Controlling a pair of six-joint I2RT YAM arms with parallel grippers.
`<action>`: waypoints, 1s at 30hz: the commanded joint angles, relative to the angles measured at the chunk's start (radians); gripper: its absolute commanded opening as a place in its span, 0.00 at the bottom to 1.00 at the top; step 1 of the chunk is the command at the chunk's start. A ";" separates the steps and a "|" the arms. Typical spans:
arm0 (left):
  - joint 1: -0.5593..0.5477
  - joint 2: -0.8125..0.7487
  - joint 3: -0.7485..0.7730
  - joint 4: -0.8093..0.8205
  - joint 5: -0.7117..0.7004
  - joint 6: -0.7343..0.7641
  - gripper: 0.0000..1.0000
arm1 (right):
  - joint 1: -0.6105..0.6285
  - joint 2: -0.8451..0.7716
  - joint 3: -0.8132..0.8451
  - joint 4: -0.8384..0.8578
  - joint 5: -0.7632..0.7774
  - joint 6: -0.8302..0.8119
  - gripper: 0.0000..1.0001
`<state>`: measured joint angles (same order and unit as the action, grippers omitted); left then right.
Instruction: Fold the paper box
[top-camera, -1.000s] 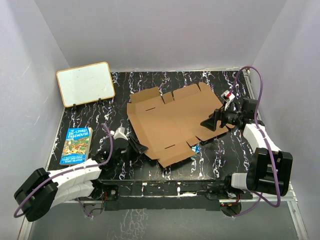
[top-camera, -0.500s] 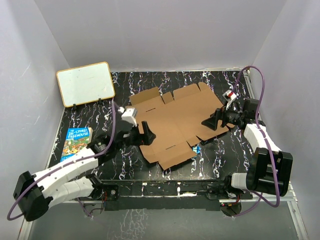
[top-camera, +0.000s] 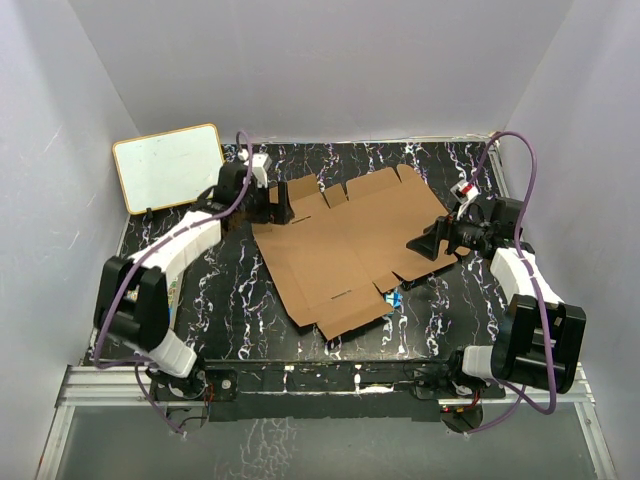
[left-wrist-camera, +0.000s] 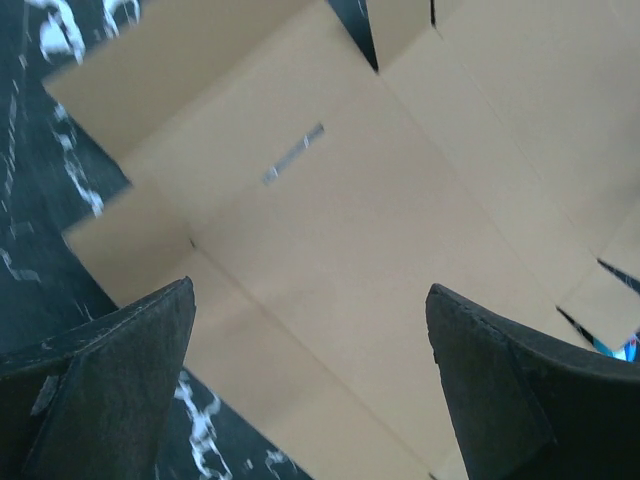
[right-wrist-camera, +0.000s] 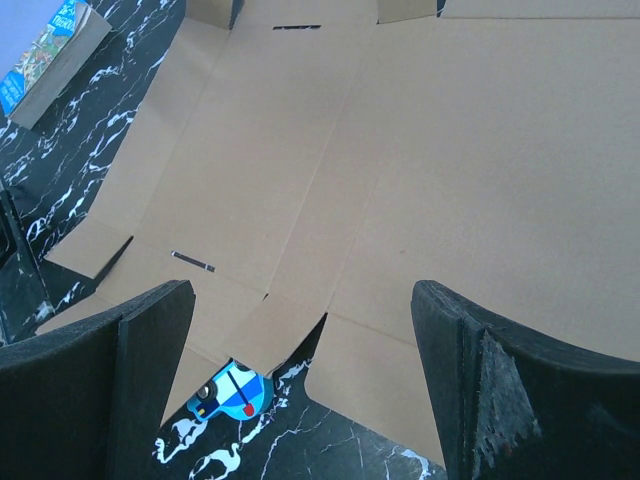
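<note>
Next, my left gripper needs to go to the paper box and take hold of the back flap's outer edge (top-camera: 292, 181) (left-wrist-camera: 112, 40), nearest the white board.
The paper box (top-camera: 345, 245) is a flat brown die-cut cardboard sheet lying unfolded on the black marbled table, its flaps spread out. My left gripper (top-camera: 285, 208) is at the sheet's back-left corner, open. In the left wrist view its fingers (left-wrist-camera: 120, 370) stand wide apart over the paper box (left-wrist-camera: 340, 200) with nothing between them. My right gripper (top-camera: 420, 245) is at the sheet's right edge, also open. The right wrist view shows the right gripper (right-wrist-camera: 300, 350) spread above the paper box (right-wrist-camera: 420, 150), holding nothing.
A white board with a tan frame (top-camera: 170, 166) leans at the back left. A small blue toy-like object (top-camera: 393, 297) peeks from under the sheet's front edge, the same blue object (right-wrist-camera: 228, 393) seen below the right gripper. A colourful book (right-wrist-camera: 55, 45) lies at the table's left side.
My left arm swung from the sheet's front-left corner up to its back-left corner, and its gripper opened on the way. The right arm barely moved.
</note>
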<state>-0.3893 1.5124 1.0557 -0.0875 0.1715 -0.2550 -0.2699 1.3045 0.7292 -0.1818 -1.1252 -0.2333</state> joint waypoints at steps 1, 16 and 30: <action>0.087 0.138 0.193 -0.034 0.178 0.098 0.97 | -0.013 -0.029 0.005 0.046 -0.036 -0.012 1.00; 0.196 0.539 0.710 -0.311 0.326 0.296 0.95 | -0.014 -0.026 0.006 0.050 -0.048 -0.012 1.00; 0.242 0.723 0.928 -0.382 0.465 0.306 0.92 | -0.014 -0.024 0.003 0.051 -0.045 -0.017 1.00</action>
<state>-0.1539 2.2158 1.9064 -0.4206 0.5682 0.0330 -0.2775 1.3041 0.7292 -0.1818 -1.1442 -0.2337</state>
